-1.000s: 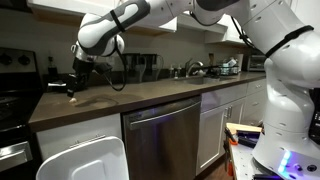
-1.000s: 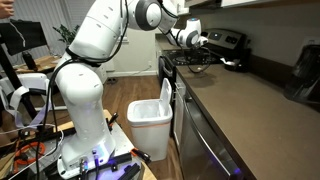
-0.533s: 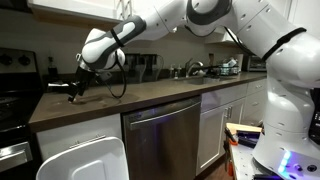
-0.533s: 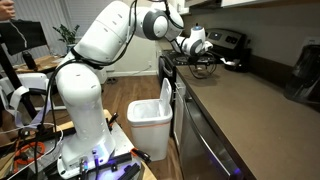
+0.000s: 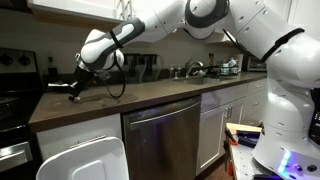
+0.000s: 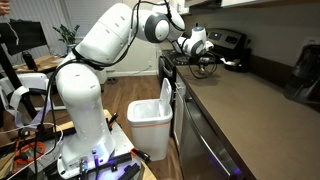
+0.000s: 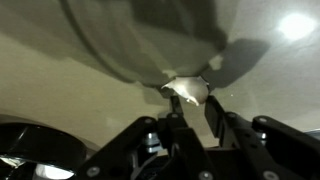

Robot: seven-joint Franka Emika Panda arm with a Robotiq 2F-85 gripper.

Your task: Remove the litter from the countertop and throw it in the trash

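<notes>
The litter (image 7: 186, 87) is at my gripper's fingertips and, though its near end is between them, most of it still lies beyond them, so I should open the fingers again and reach further over it before closing them to grip it.
In the wrist view a small crumpled white piece of litter (image 7: 187, 90) lies on the dark-brown countertop (image 7: 60, 80), right at the tips of my gripper (image 7: 193, 102). The black fingers (image 7: 216, 112) have drawn in on both sides of its near end but don't pinch it yet. In both exterior views the gripper (image 5: 72, 90) (image 6: 207, 66) is down at the countertop (image 5: 130, 100) (image 6: 250, 100) near the stove end, and the litter shows there as a small pale piece at the fingertips. The white trash bin (image 6: 150, 115) (image 5: 85, 160) stands open on the floor beside the cabinets.
A black stove (image 5: 15, 100) (image 6: 225, 45) borders the countertop beside the gripper. A stainless-steel dishwasher (image 5: 165, 130) sits under the counter. A sink faucet and dishes (image 5: 200, 68) are at the far end. The robot's white base (image 6: 85, 120) stands next to the bin.
The arm dropped to the countertop and shifted slightly, then held still. The jaws have drawn in from wide open toward the litter.
</notes>
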